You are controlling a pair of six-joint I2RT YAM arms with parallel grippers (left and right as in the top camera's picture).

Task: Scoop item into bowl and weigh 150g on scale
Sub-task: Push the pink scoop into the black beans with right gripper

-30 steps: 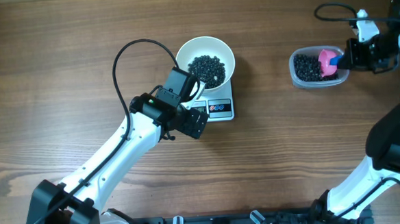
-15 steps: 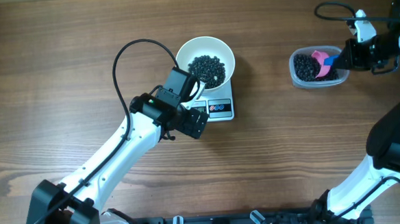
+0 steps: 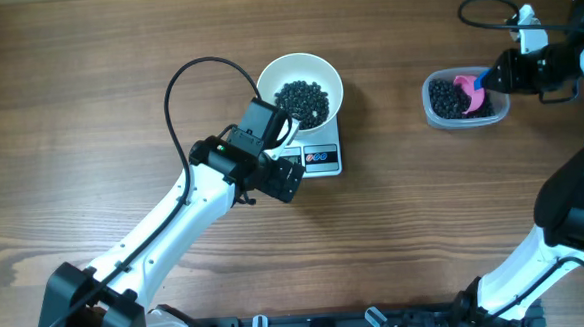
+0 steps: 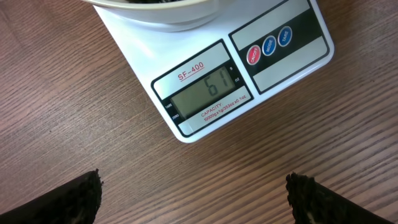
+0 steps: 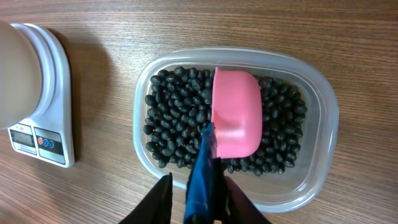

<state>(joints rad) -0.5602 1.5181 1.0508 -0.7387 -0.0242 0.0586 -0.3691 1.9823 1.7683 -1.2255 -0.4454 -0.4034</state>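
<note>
The blue handle sits crooked in my right gripper, so it should open and grip the handle straight, closer to the pink scoop (image 5: 209, 138), before it scoops.
The white bowl (image 3: 319, 64) sits on the scale (image 3: 319, 160) and holds a heap of black beans (image 3: 302, 101). The scale's display (image 4: 205, 93) reads 61. My left gripper (image 3: 288, 156) (image 4: 194, 199) hangs wide open over the table just in front of the scale, with nothing in it. The pink scoop (image 3: 470, 89) (image 5: 236, 121) lies bowl-down on the beans (image 5: 174, 118) in the clear tub (image 3: 433, 116). Its blue handle (image 5: 205, 174) stands between the fingers of my right gripper (image 3: 495, 77) (image 5: 199, 199). These are slightly open, with a gap at the left finger.
The clear tub (image 5: 317, 168) stands at the right of the wooden table, well apart from the scale (image 5: 53, 93) and bowl (image 5: 15, 68). A black cable (image 3: 182, 79) loops left of the bowl. Another cable (image 3: 484, 8) runs behind the tub.
My right gripper has shifted slightly left over the tub, the scoop has settled onto the beans, and the jaws have parted from the handle. The left arm has not moved.
</note>
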